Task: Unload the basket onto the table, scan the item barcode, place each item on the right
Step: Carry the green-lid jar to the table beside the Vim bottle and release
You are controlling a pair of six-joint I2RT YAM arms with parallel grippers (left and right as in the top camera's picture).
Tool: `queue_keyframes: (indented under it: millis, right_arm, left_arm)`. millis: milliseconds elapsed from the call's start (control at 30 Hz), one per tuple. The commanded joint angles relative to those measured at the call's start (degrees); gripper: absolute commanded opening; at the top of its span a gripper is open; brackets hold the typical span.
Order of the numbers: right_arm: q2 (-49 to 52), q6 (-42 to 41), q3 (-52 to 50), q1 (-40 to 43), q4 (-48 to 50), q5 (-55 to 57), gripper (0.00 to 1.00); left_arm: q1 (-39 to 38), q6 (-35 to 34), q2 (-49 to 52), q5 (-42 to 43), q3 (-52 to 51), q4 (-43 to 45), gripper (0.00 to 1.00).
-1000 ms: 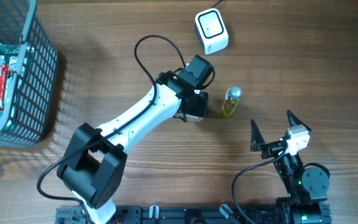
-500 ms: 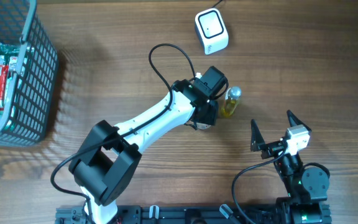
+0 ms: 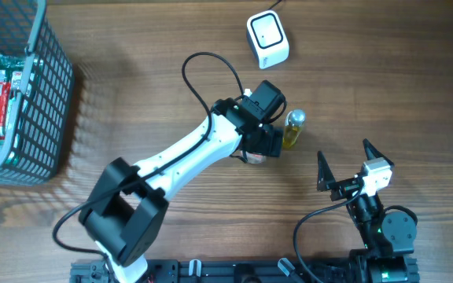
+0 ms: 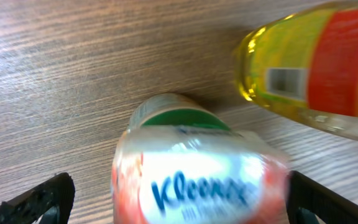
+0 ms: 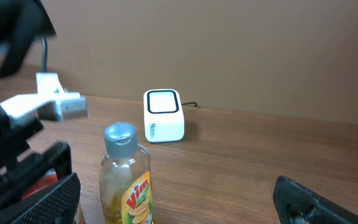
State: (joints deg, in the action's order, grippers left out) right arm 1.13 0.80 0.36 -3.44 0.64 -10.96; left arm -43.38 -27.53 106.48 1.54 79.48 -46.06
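Note:
The Kleenex pack sits over the jar's green lid, so the robot's left gripper needs to close on the pack and move it to the clear tabletop [image 4: 61,137] beside the jar.
A red-and-white Kleenex tissue pack [image 4: 197,180], blurred, lies between the wide-apart fingers of my left gripper [image 4: 182,199], with a clear gap on its left side. From overhead the left gripper [image 3: 258,149] hangs over the pack [image 3: 254,156], open, just left of a yellow Vim bottle [image 3: 292,130]. The bottle [image 4: 316,62] shows a barcode on its label. The white scanner [image 3: 267,39] sits at the back of the table. My right gripper [image 3: 344,173] is open and empty near the front right, facing the bottle [image 5: 126,174] and the scanner [image 5: 163,115].
A grey wire basket [image 3: 49,94] with several packaged goods stands at the far left. The left arm's black cable [image 3: 203,67] loops above the table between arm and scanner. The left arm [image 5: 17,124] fills the left side of the right wrist view.
My left arm carried the tissue pack to the right, up beside the yellow bottle, and its jaws have opened wide around the pack. The right arm has not moved.

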Motion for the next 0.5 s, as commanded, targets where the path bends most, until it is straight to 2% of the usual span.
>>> queue_keyframes:
  millis: [0,100,133,300,367,400,467]
  right_arm:
    - [-0.15,0.68,-0.07,-0.13,0.17,-0.55,1.00]
    - [-0.15,0.70,-0.07,-0.13,0.17,-0.55,1.00]
    - [-0.15,0.70,-0.07,-0.13,0.17,-0.55,1.00]
    - [-0.15,0.70,-0.07,-0.13,0.17,-0.55,1.00]
    - [-0.15,0.66,-0.07,-0.13,0.17,-0.55,1.00]
    - [-0.15,0.70,-0.07,-0.13,0.17,-0.55,1.00]
    - [-0.15,0.70,-0.07,-0.13,0.17,-0.55,1.00]
  left_arm:
    - [0.52,0.48,-3.72,-0.13,1.55,-0.07,1.00]
    - [0.52,1.77,-3.93,1.14,1.53,-0.35,0.79]
    - [0.52,1.75,-3.89,1.22,1.51,-0.70,0.77]
    - [0.17,1.75,-3.28,1.18,1.31,-2.60,0.78]
    - [0.17,1.75,-2.93,1.16,1.25,-2.84,0.74]
    - [0.20,1.77,-2.64,1.16,1.20,-2.82,0.69]
    - [0.20,1.77,-2.60,1.14,1.20,-2.82,0.45]
